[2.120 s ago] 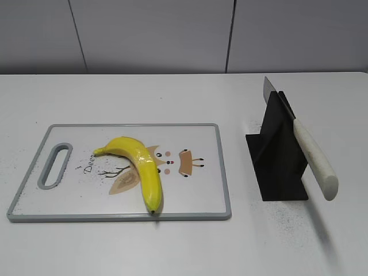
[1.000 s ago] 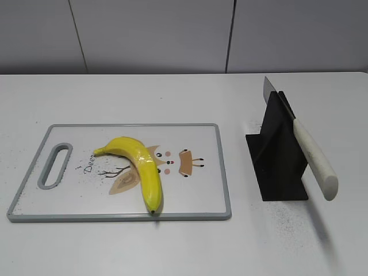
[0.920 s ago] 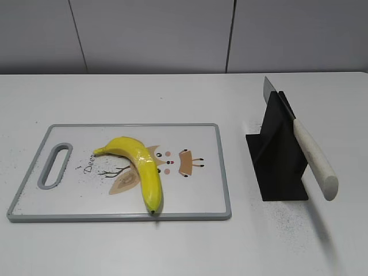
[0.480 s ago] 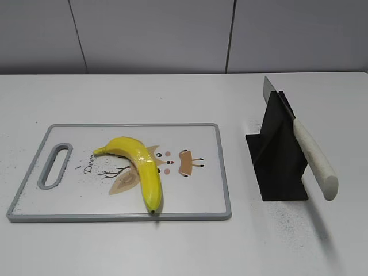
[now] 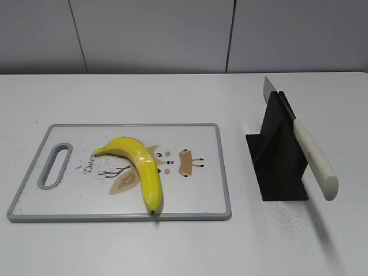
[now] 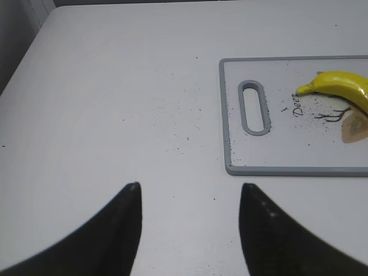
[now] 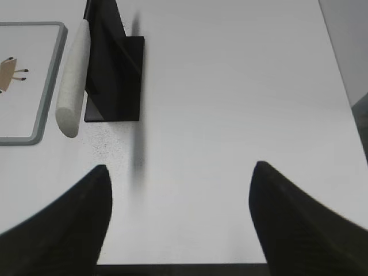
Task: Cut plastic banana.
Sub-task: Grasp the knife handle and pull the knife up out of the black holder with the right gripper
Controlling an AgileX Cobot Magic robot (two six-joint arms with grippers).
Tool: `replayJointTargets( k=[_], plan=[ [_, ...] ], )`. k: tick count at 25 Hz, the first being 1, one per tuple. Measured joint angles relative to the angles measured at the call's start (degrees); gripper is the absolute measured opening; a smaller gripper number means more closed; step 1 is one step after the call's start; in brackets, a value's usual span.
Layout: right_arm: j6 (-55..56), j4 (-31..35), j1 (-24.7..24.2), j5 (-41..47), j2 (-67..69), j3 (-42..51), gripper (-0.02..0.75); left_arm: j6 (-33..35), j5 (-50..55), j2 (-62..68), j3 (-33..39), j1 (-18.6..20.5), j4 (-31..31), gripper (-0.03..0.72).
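Next, my right gripper should move to the middle of the white handle [image 5: 314, 158] [image 7: 74, 81] of the knife in the black stand and then close on it there.
A yellow plastic banana [image 5: 140, 165] lies on a white cutting board [image 5: 195, 195] with a grey rim; its stem end shows in the left wrist view [image 6: 339, 86]. A knife with a white handle [image 5: 314, 158] rests slanted in a black stand [image 5: 276, 158], also seen in the right wrist view [image 7: 73, 75]. My left gripper [image 6: 191, 187] is open and empty over bare table, left of the board. My right gripper [image 7: 181, 167] is open and empty near the table's front edge, right of the stand. Neither gripper shows in the exterior view.
The board has a grey handle slot [image 5: 54, 165] at its left end, also in the left wrist view [image 6: 254, 107]. Black specks dot the white table [image 5: 172, 247]. The table's front edge [image 7: 184, 265] lies just below my right gripper. A grey wall stands behind.
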Motion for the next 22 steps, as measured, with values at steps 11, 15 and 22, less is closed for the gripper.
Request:
replayJointTargets(
  k=[11,15,22],
  plan=[
    [4.63,7.89,3.79,1.35,23.22,-7.38,0.641,0.0,0.0,0.0,0.0,0.0,0.0,0.508],
    [4.63,7.61,9.3,1.45,31.34,-11.09,0.635,0.0,0.0,0.0,0.0,0.0,-0.02,0.508],
    [4.63,7.57,14.11,1.45,46.7,-17.95,0.592,0.0,0.0,0.0,0.0,0.0,-0.02,0.508]
  ],
)
